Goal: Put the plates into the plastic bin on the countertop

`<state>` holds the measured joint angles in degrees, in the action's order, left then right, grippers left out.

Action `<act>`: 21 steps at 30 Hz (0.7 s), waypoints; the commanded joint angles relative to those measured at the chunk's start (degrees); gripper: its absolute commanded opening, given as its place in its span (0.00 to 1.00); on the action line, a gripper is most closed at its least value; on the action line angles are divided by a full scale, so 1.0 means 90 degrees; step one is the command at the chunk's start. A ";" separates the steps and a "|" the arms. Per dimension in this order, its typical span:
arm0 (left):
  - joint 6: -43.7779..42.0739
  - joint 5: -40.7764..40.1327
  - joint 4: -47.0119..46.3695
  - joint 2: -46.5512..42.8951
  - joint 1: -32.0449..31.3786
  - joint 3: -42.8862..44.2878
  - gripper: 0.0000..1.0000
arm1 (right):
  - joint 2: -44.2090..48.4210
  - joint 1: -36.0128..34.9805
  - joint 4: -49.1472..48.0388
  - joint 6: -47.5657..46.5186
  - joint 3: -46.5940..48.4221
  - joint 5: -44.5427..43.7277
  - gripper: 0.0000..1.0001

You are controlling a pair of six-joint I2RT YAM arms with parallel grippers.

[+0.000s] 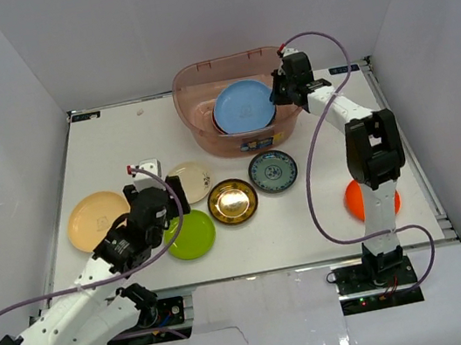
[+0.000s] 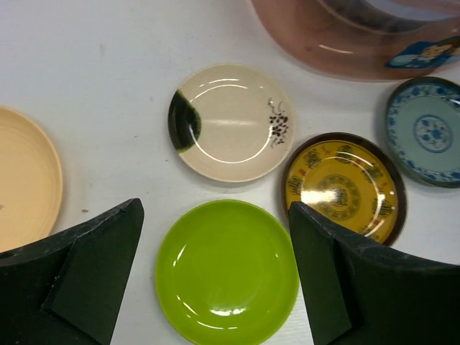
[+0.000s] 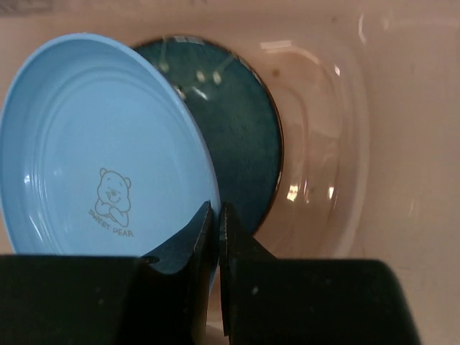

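Observation:
I move my left gripper to the tan plate next and close it on its rim [image 1: 128, 207] [image 2: 60, 164], on the side that faces the cream plate.
My right gripper [image 1: 279, 93] is shut on the rim of a light blue plate [image 1: 242, 106] and holds it tilted inside the pinkish plastic bin [image 1: 197, 80]. In the right wrist view the light blue plate [image 3: 100, 151] has a bear print and lies over a dark teal plate [image 3: 248, 136] in the bin [image 3: 338, 144]. My left gripper [image 2: 215, 215] is open above the lime green plate [image 2: 226, 269], one finger on each side. The cream plate [image 2: 231, 122], gold plate [image 2: 343, 185] and grey-blue patterned plate [image 2: 425, 133] lie beyond it on the countertop [image 1: 111, 148].
A tan plate [image 1: 97, 220] lies at the left of the table. An orange plate [image 1: 354, 198] lies at the right, partly hidden behind the right arm. White walls enclose the table.

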<state>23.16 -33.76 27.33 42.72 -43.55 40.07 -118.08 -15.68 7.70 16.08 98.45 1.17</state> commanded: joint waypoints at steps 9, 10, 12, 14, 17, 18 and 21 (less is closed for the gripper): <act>0.0239 -0.0185 0.0146 0.1414 0.1410 0.0410 0.88 | 0.0424 -0.0172 -0.0788 -0.0018 -0.0090 0.0055 0.80; 0.0268 -0.0117 0.0166 0.1512 0.1701 0.0411 0.88 | 0.0522 -0.0181 -0.0778 -0.0048 -0.0128 0.0123 0.88; 0.0308 0.0078 0.0195 0.1862 0.2131 0.0391 0.87 | 0.0941 -0.0181 -0.0729 -0.0029 -0.0294 0.0513 0.92; 0.0327 0.0186 0.0273 0.2127 0.2377 0.0449 0.85 | 0.1631 -0.0220 -0.1232 0.0283 -0.1209 0.1358 0.93; 0.0269 0.0234 0.0342 0.2635 0.2894 0.0644 0.77 | 0.2873 -0.0637 -0.2665 0.0937 -0.3434 0.2048 0.93; 0.0201 0.0255 0.0323 0.2820 0.3118 0.0693 0.75 | 0.3166 -0.0824 -0.2914 0.0996 -0.3932 0.2019 0.91; -0.0052 0.0196 0.0021 0.3259 0.3421 0.0820 0.71 | 0.4027 -0.1527 -0.3316 0.1017 -0.5350 0.1882 0.85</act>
<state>24.64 -32.36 29.32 70.35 -15.33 44.40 -85.38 -24.01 -13.52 22.68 58.02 14.13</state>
